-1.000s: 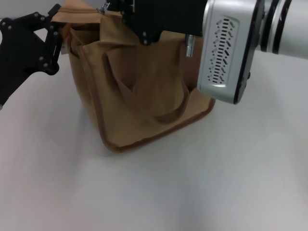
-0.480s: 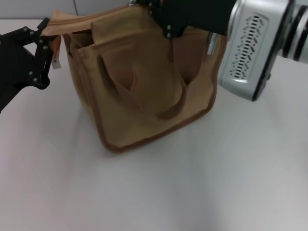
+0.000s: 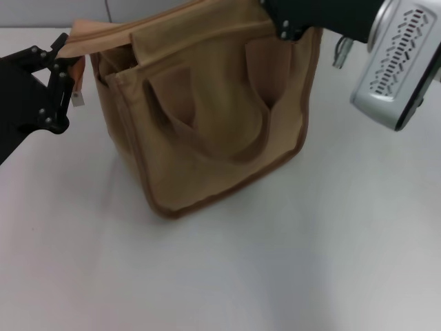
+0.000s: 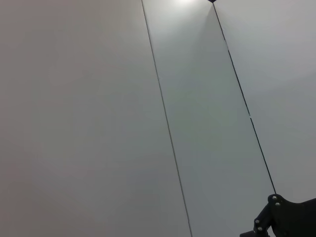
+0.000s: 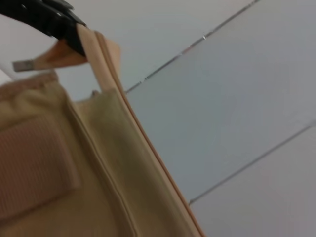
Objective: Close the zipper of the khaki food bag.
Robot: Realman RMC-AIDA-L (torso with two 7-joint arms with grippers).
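Next, I release the silver pull tab from my right gripper on the bag's top, near the corner (image 3: 253, 5) farthest from my left gripper.
The khaki food bag (image 3: 207, 138) stands upright on the white table, its front pocket and one loop handle (image 3: 238, 150) facing me. My left gripper (image 3: 63, 54) is shut on the fabric end of the zipper (image 3: 117, 29) at the bag's top left corner. The right wrist view shows those black fingers (image 5: 57, 19) pinching that tan end, with the zip line (image 5: 106, 168) running along the bag's top (image 5: 44, 163). My right gripper (image 3: 293, 19) is over the bag's top right corner, its fingertips out of view. The silver pull tab is hidden.
A small white label (image 3: 77, 98) hangs below the pinched corner. The white table (image 3: 289, 262) spreads in front of and to the right of the bag. The left wrist view shows only pale panels and a black gripper part (image 4: 289, 217).
My right arm has moved right along the bag's top, from the left end to the right corner. The pull tab, seen at first, no longer shows. My left gripper has kept its hold.
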